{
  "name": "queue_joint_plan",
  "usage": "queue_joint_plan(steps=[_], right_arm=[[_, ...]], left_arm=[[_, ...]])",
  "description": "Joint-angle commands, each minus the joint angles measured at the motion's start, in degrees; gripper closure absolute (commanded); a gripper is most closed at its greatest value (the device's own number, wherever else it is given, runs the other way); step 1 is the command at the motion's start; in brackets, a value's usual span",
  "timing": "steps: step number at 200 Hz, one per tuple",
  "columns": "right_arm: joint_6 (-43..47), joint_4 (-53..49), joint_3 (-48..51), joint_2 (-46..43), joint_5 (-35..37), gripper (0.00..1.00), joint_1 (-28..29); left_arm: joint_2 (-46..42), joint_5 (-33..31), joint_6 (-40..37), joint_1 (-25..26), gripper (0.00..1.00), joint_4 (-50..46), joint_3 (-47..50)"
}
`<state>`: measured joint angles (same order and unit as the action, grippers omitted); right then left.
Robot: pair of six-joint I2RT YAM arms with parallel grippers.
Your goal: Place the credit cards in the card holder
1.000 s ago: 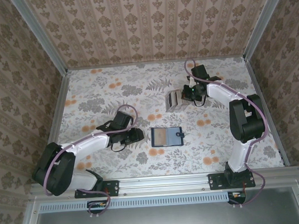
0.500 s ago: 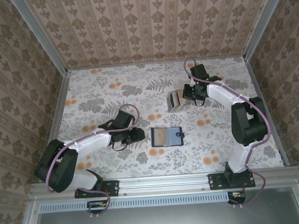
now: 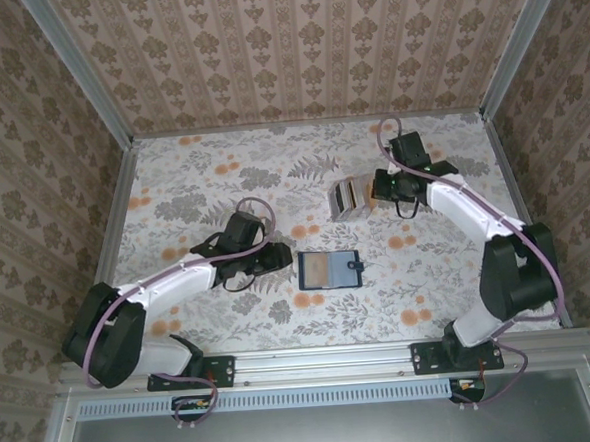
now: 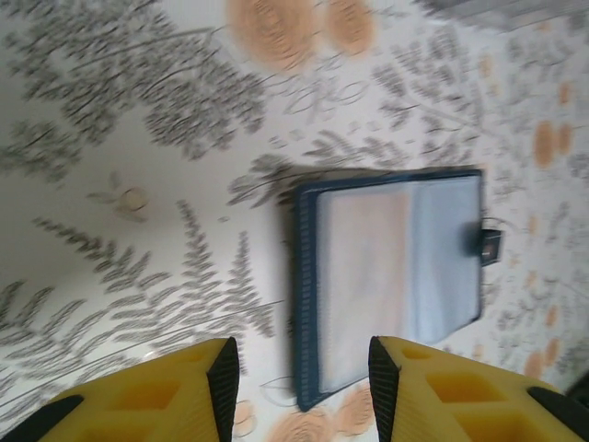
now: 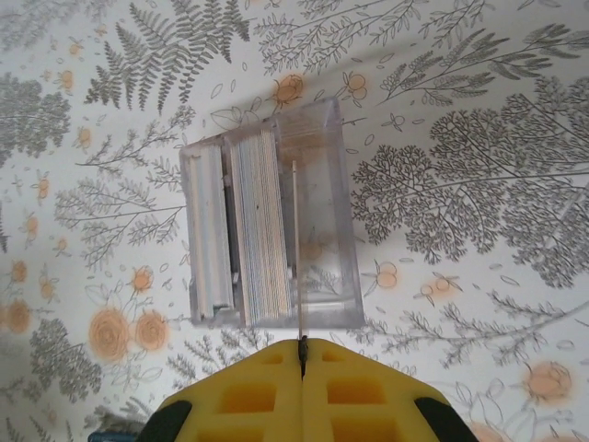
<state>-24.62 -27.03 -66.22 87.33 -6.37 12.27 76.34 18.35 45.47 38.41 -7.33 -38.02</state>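
I will use my right gripper to pass the gold-orange credit card to my left gripper, which will then put it down on the table (image 3: 315, 232) (image 5: 158, 339) just behind the beige panel of the card holder. The credit card is now over the clear plastic box.
The card holder (image 3: 330, 269) lies open and flat mid-table, dark navy with a beige and a pale blue panel showing and a snap tab on its right edge. My left gripper (image 3: 280, 259) is open just left of it; in the left wrist view the card holder's (image 4: 396, 267) left edge sits between my open gripper (image 4: 298, 387). A stack of credit cards (image 5: 260, 230) stands on edge in a clear plastic box (image 5: 322, 276). My right gripper (image 5: 301, 354) is shut on one thin credit card (image 5: 296, 249), seen edge-on over the box's free part.
The clear box (image 3: 346, 197) stands at the back right of the floral table, just left of my right gripper (image 3: 381, 187). Patterned walls with metal posts enclose the table on three sides. A metal rail runs along the near edge.
My left gripper has slid right, up to the card holder's left edge. My right arm has swung its elbow outward, with the wrist drawn slightly right of the box.
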Motion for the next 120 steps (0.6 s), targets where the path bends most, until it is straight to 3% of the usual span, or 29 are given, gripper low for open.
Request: queue_joint_plan(steps=[1, 34, 70, 98, 120], right_arm=[[-0.62, 0.59, 2.64, -6.01, -1.01, 1.00, 0.12], [-4.69, 2.43, 9.07, -15.50, -12.30, 1.00, 0.12], [-14.41, 12.08, 18.45, -22.52, -28.46, 1.00, 0.45], [-22.61, 23.51, 24.96, -24.96, -36.62, 1.00, 2.37], [-26.39, 29.33, 27.30, -26.18, -38.36, 1.00, 3.80]], left_arm=[[-1.19, 3.30, 1.18, 0.43, 0.55, 6.44, -1.51], [0.58, 9.88, 5.50, 1.75, 0.55, 17.73, -1.57], [4.03, 15.68, 8.38, 3.55, 0.53, 26.65, -3.73], [7.36, 17.26, 14.95, 3.25, 0.51, 39.47, -2.32], [11.37, 18.05, 20.52, 3.28, 0.48, 50.74, -1.68]])
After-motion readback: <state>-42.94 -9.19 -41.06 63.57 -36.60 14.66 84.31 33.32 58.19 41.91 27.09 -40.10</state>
